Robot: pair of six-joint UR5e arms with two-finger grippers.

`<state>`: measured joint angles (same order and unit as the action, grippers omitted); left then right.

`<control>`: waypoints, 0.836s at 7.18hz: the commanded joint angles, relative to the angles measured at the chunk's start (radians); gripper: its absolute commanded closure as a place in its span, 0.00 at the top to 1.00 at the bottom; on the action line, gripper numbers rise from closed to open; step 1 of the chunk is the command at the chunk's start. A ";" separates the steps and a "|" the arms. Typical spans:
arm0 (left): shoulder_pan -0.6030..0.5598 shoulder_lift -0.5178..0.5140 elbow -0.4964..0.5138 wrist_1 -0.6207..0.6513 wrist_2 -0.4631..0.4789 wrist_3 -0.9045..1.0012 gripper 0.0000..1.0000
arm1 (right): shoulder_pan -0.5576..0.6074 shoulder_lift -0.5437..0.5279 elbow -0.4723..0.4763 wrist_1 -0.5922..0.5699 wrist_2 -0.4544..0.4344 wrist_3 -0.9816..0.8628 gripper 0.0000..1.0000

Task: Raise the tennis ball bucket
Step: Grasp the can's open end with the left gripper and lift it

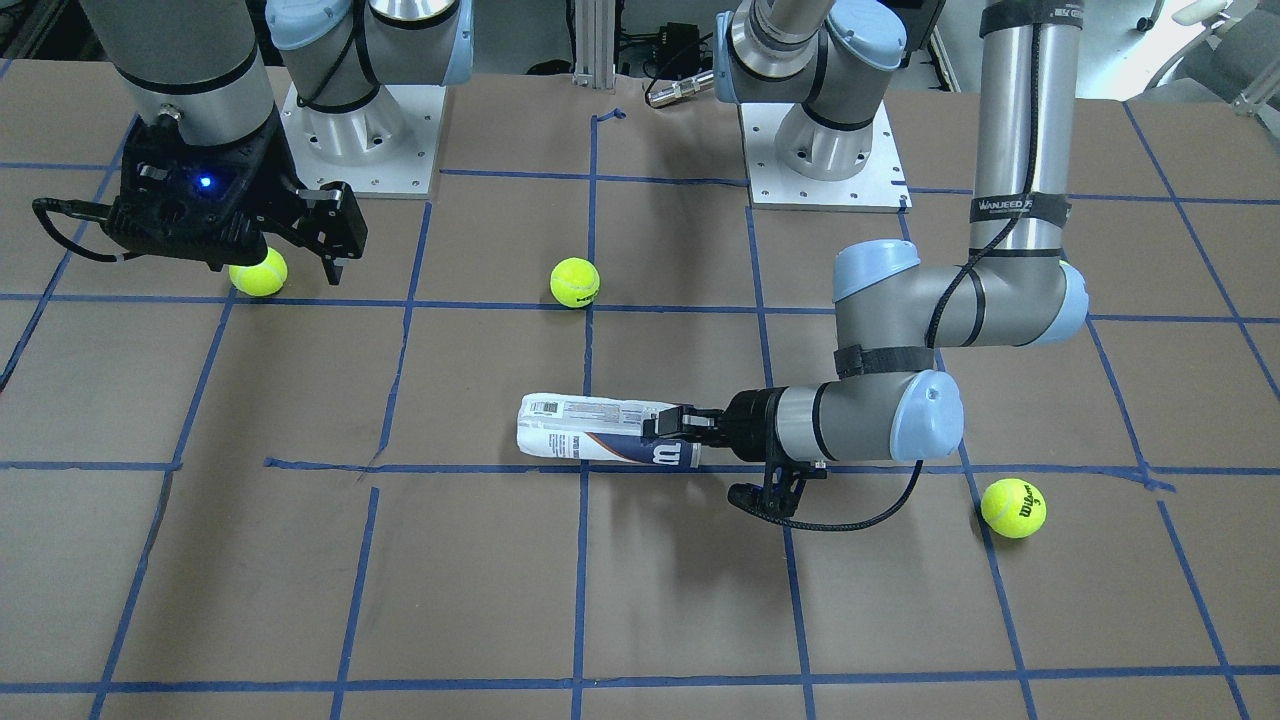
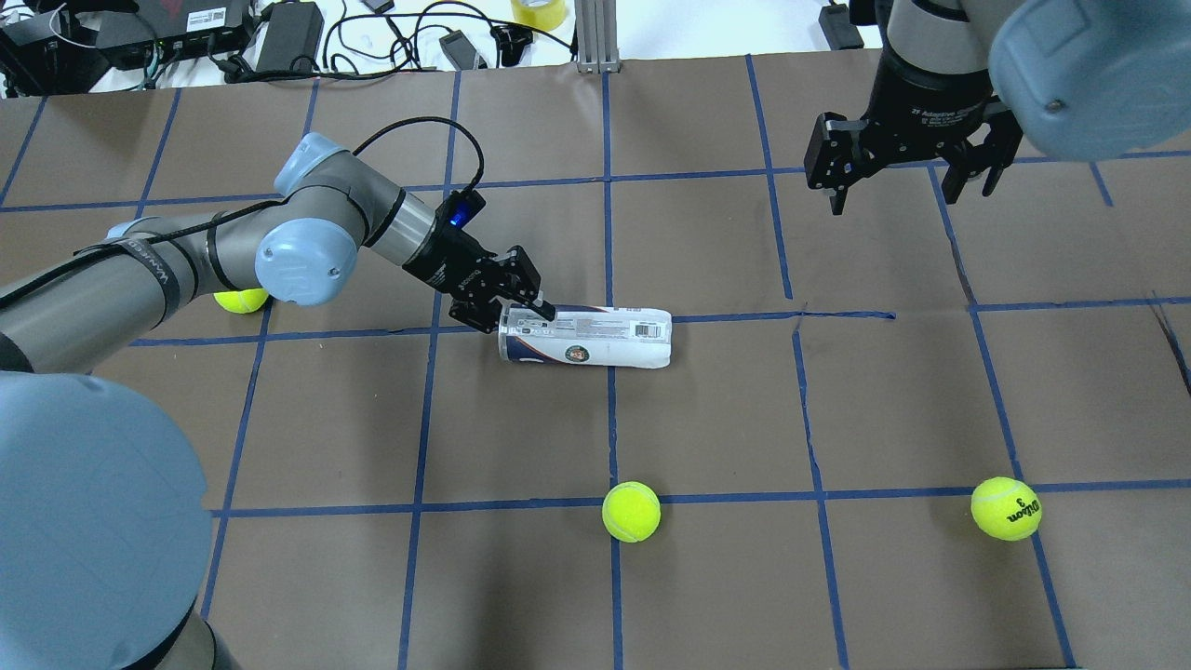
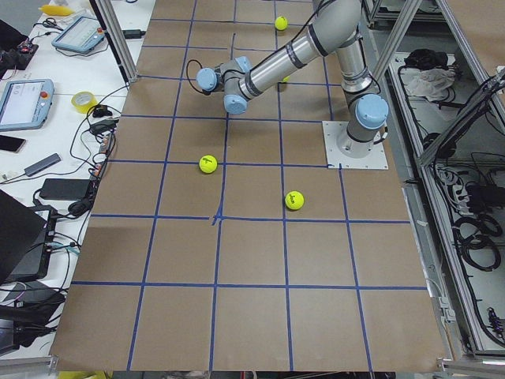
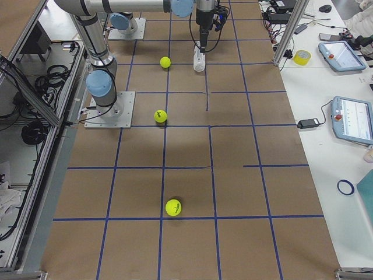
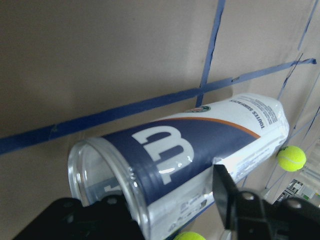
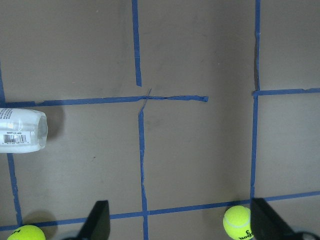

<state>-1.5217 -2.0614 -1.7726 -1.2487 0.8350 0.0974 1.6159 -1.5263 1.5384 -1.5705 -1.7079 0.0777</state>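
My left gripper has the side of the tennis ball bucket between its open fingers and should close next. It will then stand the bucket in the middle of the taped square [image 1: 721, 578] just farther from my base.
The tennis ball bucket [image 2: 595, 337] is a clear can with a white and navy label. It lies on its side on the brown table, its open end toward my left arm. It also shows in the front view [image 1: 580, 435] and the left wrist view [image 5: 200, 145]. My left gripper [image 2: 516, 316] reaches in low and level, its jaws partly closed on the can's open end. One finger [image 5: 227, 200] presses the can's side. My right gripper [image 2: 910, 197] is open and empty, held high over the far right of the table.
Five yellow-green tennis balls lie loose: one [image 2: 240, 300] under my left forearm, one [image 2: 631, 511] in front of the can, one [image 2: 1006, 508] at the near left, two at the near right. Blue tape lines grid the table. Cables and boxes [image 2: 279, 33] line the far edge.
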 commanded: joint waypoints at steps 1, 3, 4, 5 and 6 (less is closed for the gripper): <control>-0.003 0.050 0.016 0.110 0.001 -0.178 0.00 | -0.001 0.002 0.000 0.003 -0.003 0.010 1.00; -0.006 0.114 0.092 0.117 0.010 -0.319 0.00 | -0.002 -0.003 -0.006 -0.006 0.007 0.014 1.00; -0.005 0.128 0.152 0.127 0.024 -0.320 0.00 | -0.004 -0.008 -0.018 -0.011 0.007 0.019 1.00; -0.006 0.116 0.217 0.176 0.120 -0.317 0.00 | -0.004 -0.008 -0.017 -0.010 0.005 0.020 1.00; -0.035 0.113 0.266 0.201 0.321 -0.309 0.00 | -0.004 -0.006 -0.014 -0.011 0.001 0.031 1.00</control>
<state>-1.5351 -1.9452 -1.5717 -1.0829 0.9757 -0.2152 1.6126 -1.5327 1.5237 -1.5804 -1.7035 0.0997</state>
